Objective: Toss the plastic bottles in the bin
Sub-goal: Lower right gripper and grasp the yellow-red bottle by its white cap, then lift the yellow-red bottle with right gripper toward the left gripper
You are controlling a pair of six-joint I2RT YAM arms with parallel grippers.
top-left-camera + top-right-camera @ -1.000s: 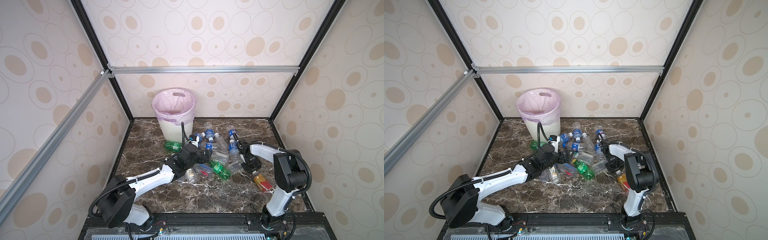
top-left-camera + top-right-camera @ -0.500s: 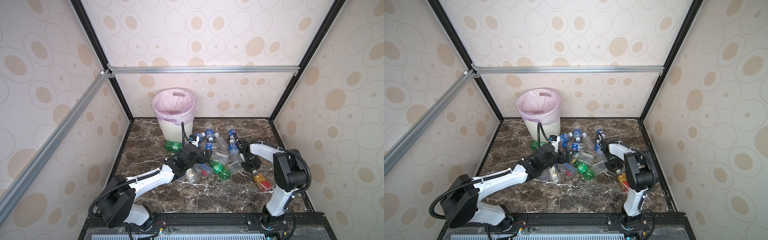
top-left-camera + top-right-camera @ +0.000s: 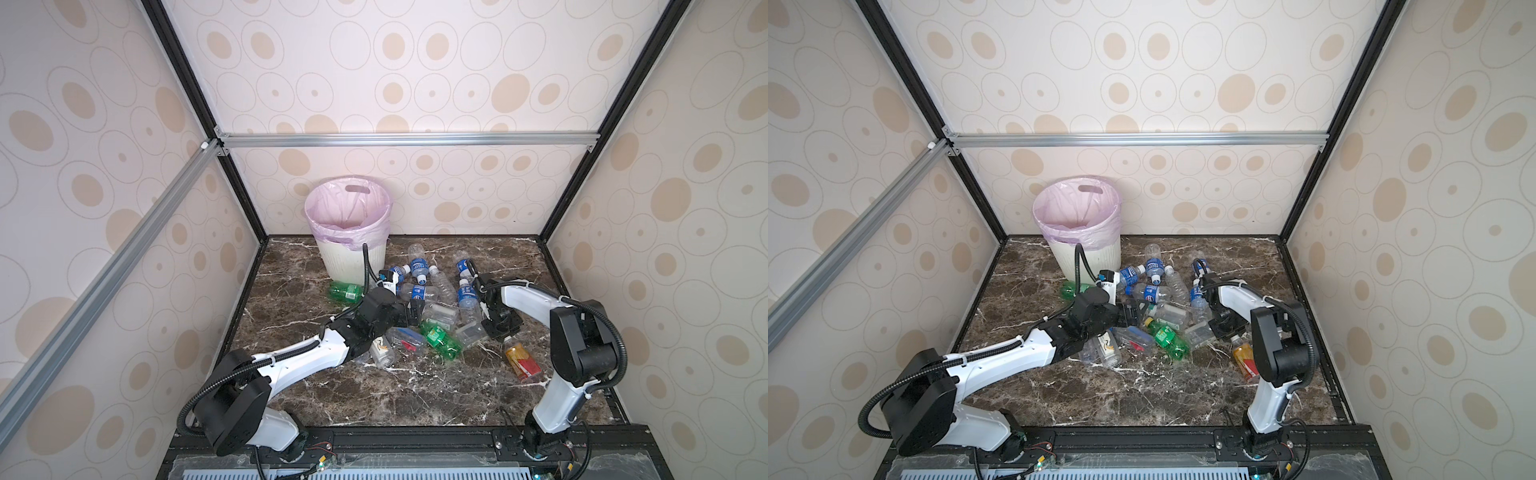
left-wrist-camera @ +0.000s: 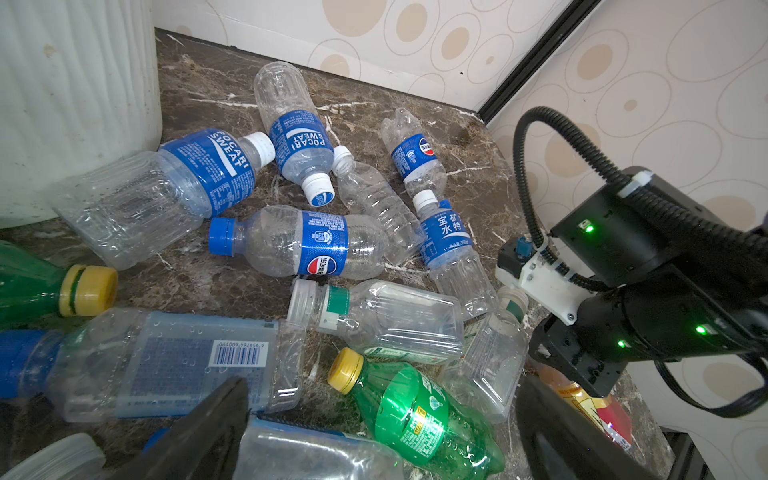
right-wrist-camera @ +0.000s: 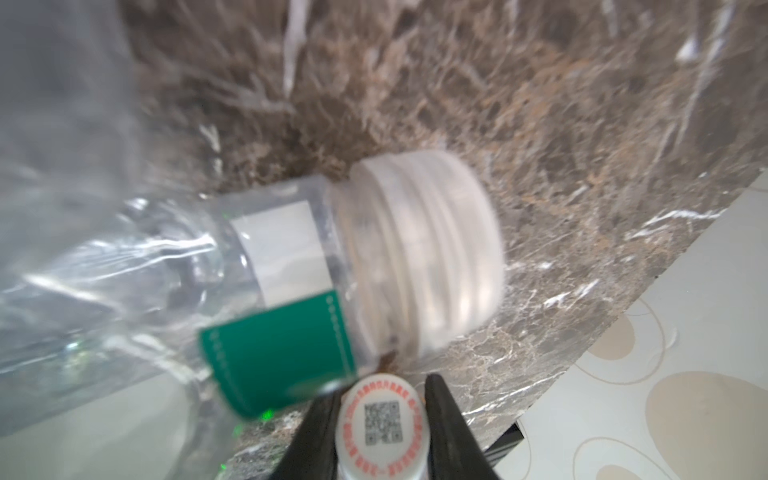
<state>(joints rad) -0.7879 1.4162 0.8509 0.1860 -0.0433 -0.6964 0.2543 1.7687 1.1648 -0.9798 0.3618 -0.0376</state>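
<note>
My left gripper grips the amber bottle's lower body (image 4: 613,419) next, because my right gripper holds that bottle by its white cap.
The white ribbed bin (image 3: 353,266) with a pink liner stands at the back left in both top views. Several plastic bottles lie heaped on the marble floor in front of it, mostly clear with blue labels (image 4: 320,245). My left gripper (image 3: 415,311) hovers open over the heap, its fingers either side of a green bottle (image 4: 419,415) with a yellow cap. My right gripper (image 5: 382,415) is shut on the white cap of an amber bottle (image 3: 523,363) with a red label lying at the heap's right edge. A clear bottle with a green label (image 5: 291,270) lies against that cap.
A second green bottle (image 3: 345,291) lies beside the bin's foot. Patterned walls close in the marble floor (image 3: 374,399) on three sides, with black posts in the corners. The right arm's wrist (image 4: 665,291) sits close beside the heap.
My right gripper's fingers have closed onto the amber bottle's cap. Both arms have hardly moved, and the left gripper stays open.
</note>
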